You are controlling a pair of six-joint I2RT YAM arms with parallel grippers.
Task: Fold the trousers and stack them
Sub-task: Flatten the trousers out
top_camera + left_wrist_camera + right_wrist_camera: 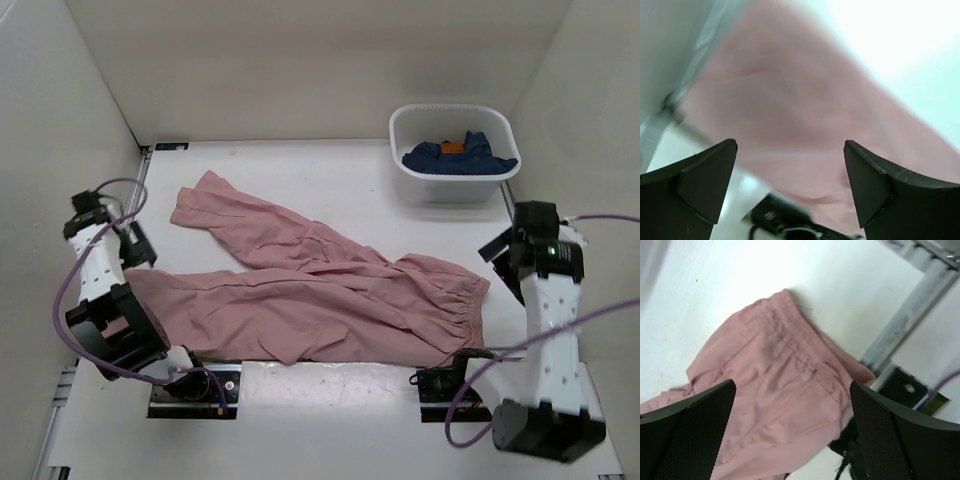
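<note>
The trousers' far leg slants away from the near leg, so next my left gripper takes the far leg's end (198, 200) and straightens it before the fold.
The dusty-pink trousers (320, 300) lie spread flat across the table (330, 165). Their gathered waistband (465, 305) is at the right. One leg runs left to the table's edge and the other angles to the far left. My left gripper (137, 246) hangs open above the end of the near leg, holding nothing. In the left wrist view the pink fabric (790, 95) is blurred below the open gripper (790, 172). My right gripper (500, 252) stands open just right of the waistband. The right wrist view shows the waistband (790, 350) under the empty gripper (792, 412).
A white bin (452, 192) at the far right holds a dark navy garment (470, 160) with an orange tag. White walls close in the table on three sides. The arms' black base plates (195, 385) sit at the near edge, touching the trousers' hem.
</note>
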